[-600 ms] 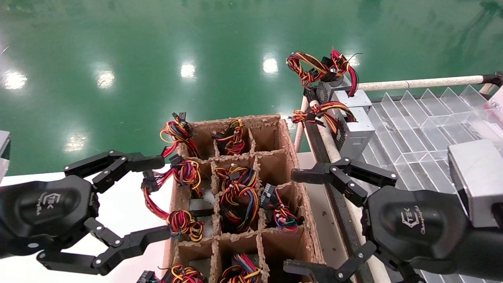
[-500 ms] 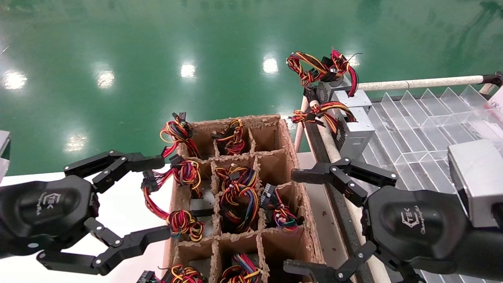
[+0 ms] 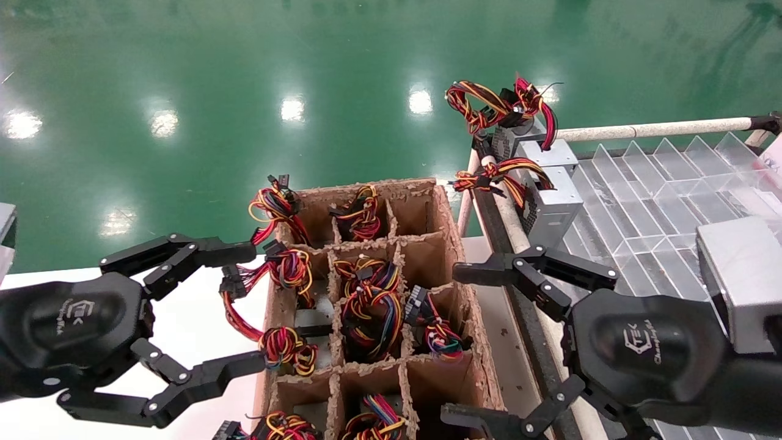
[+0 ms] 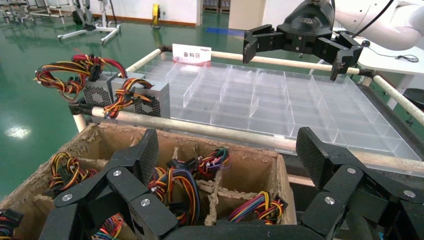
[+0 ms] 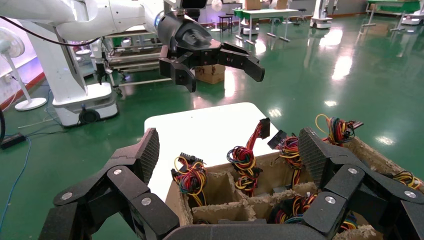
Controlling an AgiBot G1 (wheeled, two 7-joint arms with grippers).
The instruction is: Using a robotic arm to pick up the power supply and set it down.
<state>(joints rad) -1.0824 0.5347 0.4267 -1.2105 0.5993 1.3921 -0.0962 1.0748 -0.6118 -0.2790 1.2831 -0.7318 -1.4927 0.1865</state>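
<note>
Next, I close my right gripper on the looped wires (image 3: 379, 316) (image 5: 295, 207) of the power supply in the box's center cell, beside the bundle that has the upright black connector.
Wire bundles of several power supplies (image 3: 366, 305) stick up from the cells of a cardboard box (image 3: 476, 342); their grey cases are mostly hidden. Two more power supplies (image 3: 553, 201) (image 4: 150, 97) stand on the far left corner of a clear divider tray (image 3: 647, 201). The robotic arm's right gripper (image 3: 451, 345) (image 5: 230, 150), with its silver wrist block (image 3: 739, 281), hangs open at the box's right edge and holds nothing. My left gripper (image 3: 252, 305) (image 4: 227, 150) hangs open at the box's left edge, also holding nothing.
A white table (image 3: 195, 324) lies under the left gripper. A pale rail (image 3: 654, 129) frames the tray. Green floor (image 3: 244, 91) spreads beyond. Loose connectors (image 3: 235, 284) hang over the box's left wall.
</note>
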